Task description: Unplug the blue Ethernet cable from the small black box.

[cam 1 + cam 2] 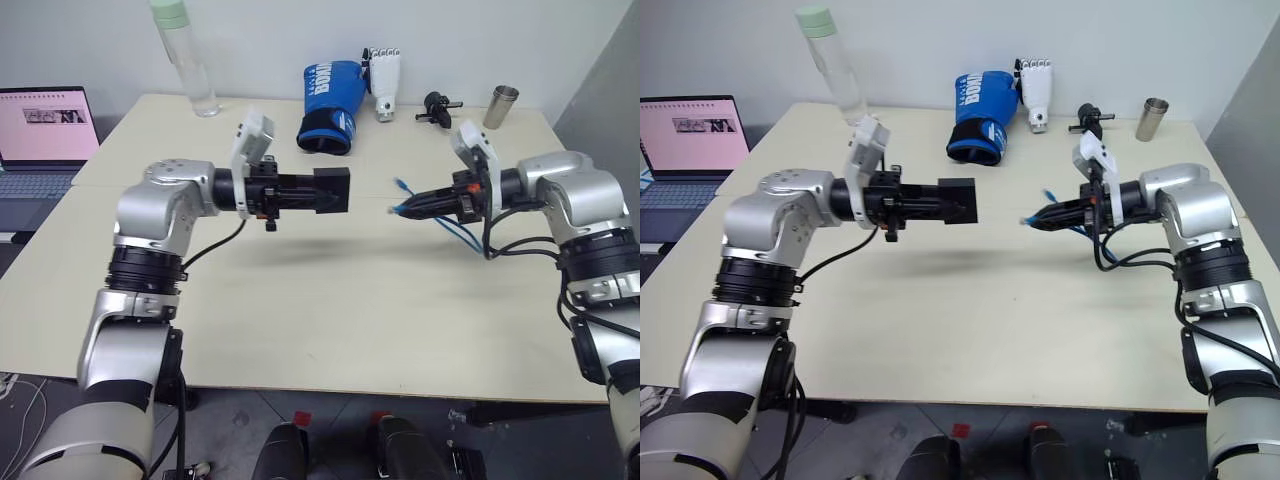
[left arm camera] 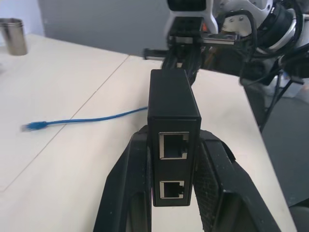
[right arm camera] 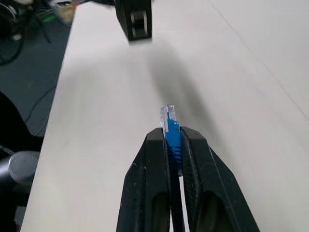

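Observation:
I will release the small black box from my left gripper on the bare tabletop just this side of the table seam [image 1: 254, 218], on the laptop side of the boxing glove.
My left gripper [image 1: 320, 192] is shut on the small black box [image 1: 336, 190] and holds it in the air over the table, pointing toward my right arm. In the left wrist view the box [image 2: 173, 106] stands between the fingers [image 2: 130, 183], and both of its ports are empty. My right gripper [image 1: 412, 206] is shut on one clear plug of the blue Ethernet cable [image 3: 168, 120], a hand's width away from the box. The rest of the cable [image 1: 455, 232] droops under that wrist onto the table. Its other plug [image 1: 401, 185] lies on the tabletop.
At the back of the table [image 1: 300, 320] lie a blue boxing glove [image 1: 330, 105], a white robotic hand [image 1: 385, 85], a black knobbed gadget [image 1: 437, 108], a metal cup [image 1: 502, 106] and a clear bottle [image 1: 185, 60]. An open laptop [image 1: 40, 135] sits far left.

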You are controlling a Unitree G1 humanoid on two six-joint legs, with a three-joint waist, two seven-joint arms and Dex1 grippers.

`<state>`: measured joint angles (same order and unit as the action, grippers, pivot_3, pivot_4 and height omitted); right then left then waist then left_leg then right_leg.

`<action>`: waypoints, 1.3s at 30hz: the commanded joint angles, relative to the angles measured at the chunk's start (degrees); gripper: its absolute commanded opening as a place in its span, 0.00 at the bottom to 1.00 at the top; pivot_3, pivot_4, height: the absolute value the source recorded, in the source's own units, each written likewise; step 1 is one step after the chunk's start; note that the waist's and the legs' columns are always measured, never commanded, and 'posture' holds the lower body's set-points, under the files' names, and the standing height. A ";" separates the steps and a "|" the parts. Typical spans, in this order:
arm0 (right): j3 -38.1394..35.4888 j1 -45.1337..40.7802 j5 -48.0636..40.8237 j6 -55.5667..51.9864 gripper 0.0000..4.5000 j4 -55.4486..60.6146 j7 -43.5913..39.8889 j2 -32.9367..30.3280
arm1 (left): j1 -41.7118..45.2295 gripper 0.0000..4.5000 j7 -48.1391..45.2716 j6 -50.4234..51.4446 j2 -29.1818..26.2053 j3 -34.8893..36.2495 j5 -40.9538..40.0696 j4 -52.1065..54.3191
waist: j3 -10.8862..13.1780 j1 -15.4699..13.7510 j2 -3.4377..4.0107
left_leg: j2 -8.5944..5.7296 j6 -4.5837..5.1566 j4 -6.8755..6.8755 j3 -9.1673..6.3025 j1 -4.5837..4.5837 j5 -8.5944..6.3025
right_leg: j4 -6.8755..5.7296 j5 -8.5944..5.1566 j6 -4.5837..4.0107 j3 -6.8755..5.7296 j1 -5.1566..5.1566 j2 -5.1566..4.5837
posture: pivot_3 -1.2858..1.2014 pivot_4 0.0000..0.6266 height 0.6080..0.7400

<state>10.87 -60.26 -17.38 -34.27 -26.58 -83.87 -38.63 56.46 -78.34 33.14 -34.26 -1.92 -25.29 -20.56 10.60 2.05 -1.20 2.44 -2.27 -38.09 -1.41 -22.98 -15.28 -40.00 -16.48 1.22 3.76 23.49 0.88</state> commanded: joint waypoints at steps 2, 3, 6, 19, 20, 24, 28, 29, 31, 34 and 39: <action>-1.69 -0.52 0.21 0.97 0.01 2.01 1.09 -0.53 | 0.25 0.18 -0.47 -0.79 -0.19 0.53 -0.49 1.08 | 0.00 0.29 0.01 | 0.04 0.00 0.00 -0.02 0.00 0.00 | -0.01 0.00 0.00 -0.01 0.01 0.04 | 0.52 0.24 1.00; -1.75 -0.11 1.32 2.32 0.01 1.75 3.49 0.04 | 0.27 0.18 -0.18 -0.86 0.08 0.56 -0.49 1.08 | 0.00 0.30 0.01 | 0.04 0.00 0.01 -0.02 0.00 0.00 | -0.01 0.00 0.00 -0.02 0.01 0.04 | 0.52 0.24 1.00; -1.06 3.22 5.49 5.69 0.01 2.37 11.73 1.55 | -0.44 0.18 0.60 -0.49 0.43 0.92 -0.88 2.04 | 0.00 0.26 0.00 | 0.03 0.00 0.01 -0.01 -0.02 0.00 | 0.00 0.00 0.00 -0.01 0.01 0.03 | 0.52 0.24 1.00; -0.26 19.00 11.23 14.05 0.01 9.29 19.67 1.69 | -2.31 0.18 2.64 0.59 0.37 1.43 -1.99 4.62 | 0.01 -0.18 0.01 | -0.02 -0.02 -0.04 0.01 -0.02 0.01 | -0.04 0.00 0.01 0.04 0.02 0.00 | 0.52 0.24 1.00; -0.13 19.60 11.62 14.70 0.01 9.09 19.50 1.26 | -2.44 0.18 2.70 0.56 0.45 1.28 -2.05 4.77 | 0.01 -0.18 0.01 | -0.01 -0.02 -0.04 0.00 -0.02 0.01 | -0.04 0.00 0.01 0.02 0.01 0.01 | 0.52 0.24 1.00; -0.41 20.52 12.26 15.34 0.20 8.10 19.17 0.49 | -2.52 0.18 2.66 0.28 0.68 0.90 -2.04 4.69 | 0.01 -0.18 0.01 | -0.01 -0.02 -0.02 0.01 -0.03 0.01 | -0.01 0.00 0.01 0.03 0.01 0.02 | 0.52 0.24 1.00; -0.60 21.14 12.05 14.87 0.43 8.55 18.44 -0.02 | -2.20 0.18 2.47 0.06 0.99 0.71 -1.94 4.19 | 0.01 -0.18 0.01 | -0.01 -0.02 -0.03 0.01 -0.02 0.01 | -0.02 0.00 0.01 0.03 0.01 0.02 | 0.52 0.24 1.00; -0.59 21.19 11.99 14.77 0.48 8.67 18.36 -0.10 | -2.13 0.18 2.45 0.01 1.04 0.69 -1.90 4.10 | 0.01 -0.18 0.01 | 0.00 -0.02 -0.03 0.01 -0.02 0.01 | -0.02 0.00 0.01 0.03 0.01 0.02 | 0.52 0.24 1.00; -0.65 21.18 11.75 14.41 0.60 8.95 18.08 -0.30 | -2.03 0.18 2.36 -0.03 1.10 0.67 -1.86 4.00 | 0.01 -0.18 0.01 | -0.01 -0.02 -0.03 0.01 -0.02 0.01 | -0.02 0.00 0.01 0.03 0.01 0.02 | 0.52 0.24 1.00; -1.65 20.62 9.63 11.63 0.76 10.77 16.31 -0.82 | -1.95 0.18 2.22 0.00 1.10 0.66 -1.81 3.95 | 0.01 -0.19 0.01 | -0.01 -0.02 -0.03 0.01 -0.02 0.01 | -0.02 0.00 0.01 0.03 0.01 0.02 | 0.52 0.24 1.00; -4.09 19.82 2.73 0.09 0.99 19.26 12.04 -3.62 | -2.50 0.18 1.79 0.55 0.35 0.80 -1.95 4.45 | 0.01 -0.21 0.01 | -0.01 -0.02 -0.03 -0.01 -0.03 0.01 | -0.02 0.00 0.01 0.02 0.01 0.01 | 0.52 0.24 1.00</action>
<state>9.79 -39.07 -10.82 -29.29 -11.70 -70.06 -40.69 53.58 -75.92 33.62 -32.99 -1.94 -26.40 -18.19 10.60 1.84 -1.20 2.43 -2.29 -38.12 -1.42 -23.00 -15.27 -40.00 -16.48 1.23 3.77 23.49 0.90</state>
